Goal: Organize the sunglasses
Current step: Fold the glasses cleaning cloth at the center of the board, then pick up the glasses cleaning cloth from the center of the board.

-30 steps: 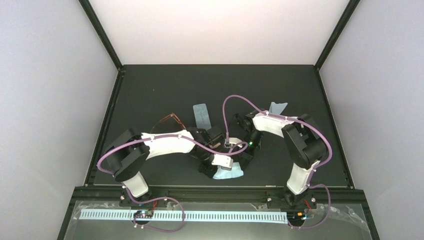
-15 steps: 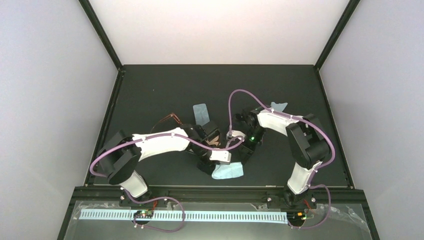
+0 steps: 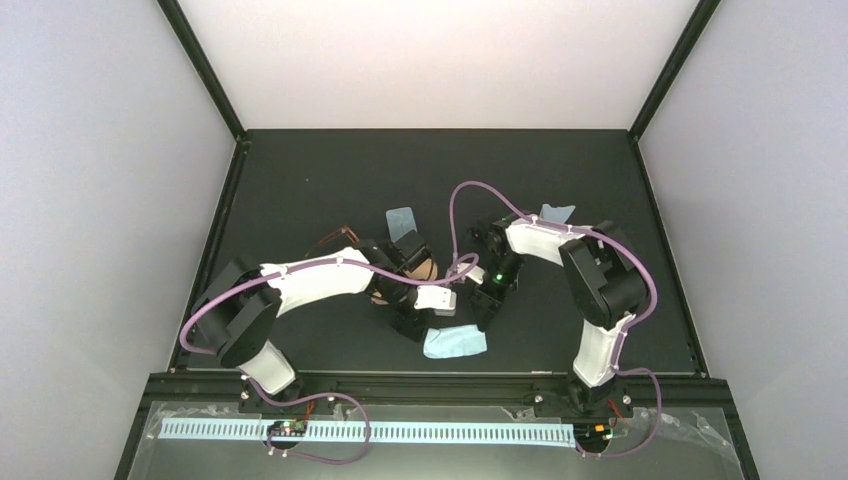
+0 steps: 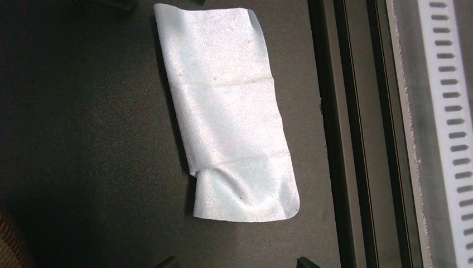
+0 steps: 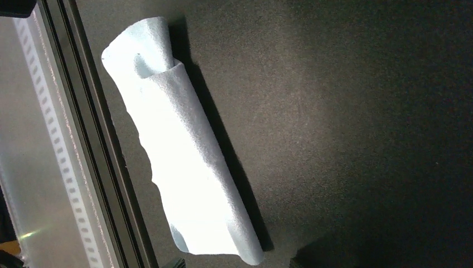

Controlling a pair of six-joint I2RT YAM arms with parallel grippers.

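Observation:
Next, I pinch the folded edge's other end (image 5: 250, 255) with my right gripper before both grippers pull it straight, because the light blue cloth's folded edge puckers near my left gripper.
The reddish-brown sunglasses (image 3: 335, 238) lie on the dark mat left of centre, partly behind my left arm. The black pair is hidden. My left gripper (image 3: 408, 325) hovers just left of a light blue cloth (image 3: 455, 342). In the left wrist view the cloth (image 4: 228, 111) lies flat ahead of the gripper (image 4: 234, 262), whose fingertips are wide apart and empty. My right gripper (image 3: 482, 305) hangs just behind the cloth. It is open in the right wrist view (image 5: 237, 262), with the folded cloth's (image 5: 184, 167) end near the fingertips.
A tan case (image 3: 428, 268) shows between the two wrists, and its edge shows in the left wrist view (image 4: 8, 240). A blue-grey piece (image 3: 402, 220) and another light blue cloth (image 3: 555, 213) lie further back. The table's near rail (image 4: 334, 139) runs beside the cloth.
Both grippers have drawn back from the near edge towards the middle. The left gripper has come off the cloth, which now lies uncovered.

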